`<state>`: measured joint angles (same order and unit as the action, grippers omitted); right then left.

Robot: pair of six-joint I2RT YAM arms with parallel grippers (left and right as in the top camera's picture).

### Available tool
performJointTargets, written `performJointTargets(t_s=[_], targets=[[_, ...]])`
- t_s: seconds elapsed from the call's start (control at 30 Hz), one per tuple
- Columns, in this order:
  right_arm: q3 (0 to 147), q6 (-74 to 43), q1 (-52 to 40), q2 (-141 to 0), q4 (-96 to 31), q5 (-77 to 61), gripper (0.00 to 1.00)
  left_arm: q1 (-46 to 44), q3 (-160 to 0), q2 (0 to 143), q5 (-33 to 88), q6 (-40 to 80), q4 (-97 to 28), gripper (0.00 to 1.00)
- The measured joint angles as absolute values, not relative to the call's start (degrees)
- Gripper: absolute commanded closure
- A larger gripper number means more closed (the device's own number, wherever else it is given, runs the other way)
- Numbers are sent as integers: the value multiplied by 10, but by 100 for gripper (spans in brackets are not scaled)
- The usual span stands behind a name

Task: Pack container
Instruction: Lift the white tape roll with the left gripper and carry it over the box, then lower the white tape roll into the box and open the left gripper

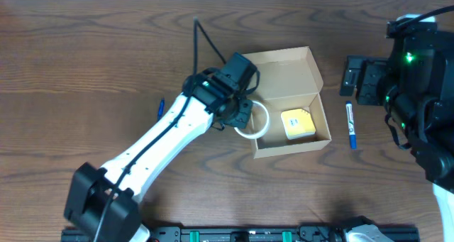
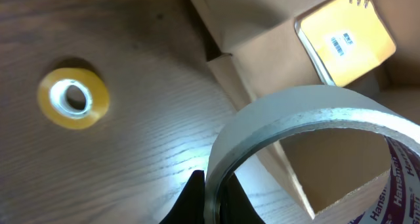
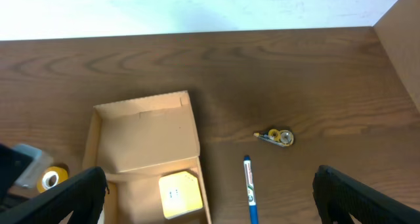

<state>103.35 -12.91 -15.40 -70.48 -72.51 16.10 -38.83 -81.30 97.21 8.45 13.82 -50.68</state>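
Note:
I will let go of the large white tape roll with my left gripper above the box's bottom, so that it drops beside the yellow notepad [image 1: 267, 127] [image 2: 285, 78].
The container [image 1: 320, 114] is a tan cardboard box at mid-table, its flap lid [image 1: 280, 70] standing open at the far side. A yellow notepad [image 1: 298, 123] lies inside it, also seen as the notepad [image 2: 346, 40] and the notepad [image 3: 180, 194]. My left gripper [image 1: 245, 118] is shut on a large white tape roll [image 1: 261, 123], pinching its band over the box's left wall. In the left wrist view the left gripper [image 2: 215, 194] clamps the tape roll [image 2: 308, 115] above the container [image 2: 262, 33]. My right gripper [image 1: 358, 79] stands open, empty, right of the box; the right gripper [image 3: 210, 181] is also open above the table.
A blue pen [image 1: 350, 125] lies just right of the box, and the pen [image 3: 250, 188] is on the table, well below my right fingers. A small yellow tape roll [image 2: 72, 98] rests on the table left of the box. A small yellow tape dispenser [image 3: 279, 137] lies beyond the pen. A blue item [image 1: 160, 107] lies by the left arm.

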Motion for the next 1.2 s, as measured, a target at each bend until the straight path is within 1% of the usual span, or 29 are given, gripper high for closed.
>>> performJointTargets(t_s=[0.3,0.57,0.83,1.2], targets=[[1034,-129,-154,-705,-728,161,1,-418,-959,1024,80,73,-585,95],[1034,-129,-154,-705,-729,161,1,-424,-977,1094,73,21,-612,94],[1034,-129,-154,-705,-729,161,1,-427,-977,1110,73,-1,-607,94],[1034,-129,-154,-705,-731,161,1,-443,-994,1110,73,2,-551,95]])
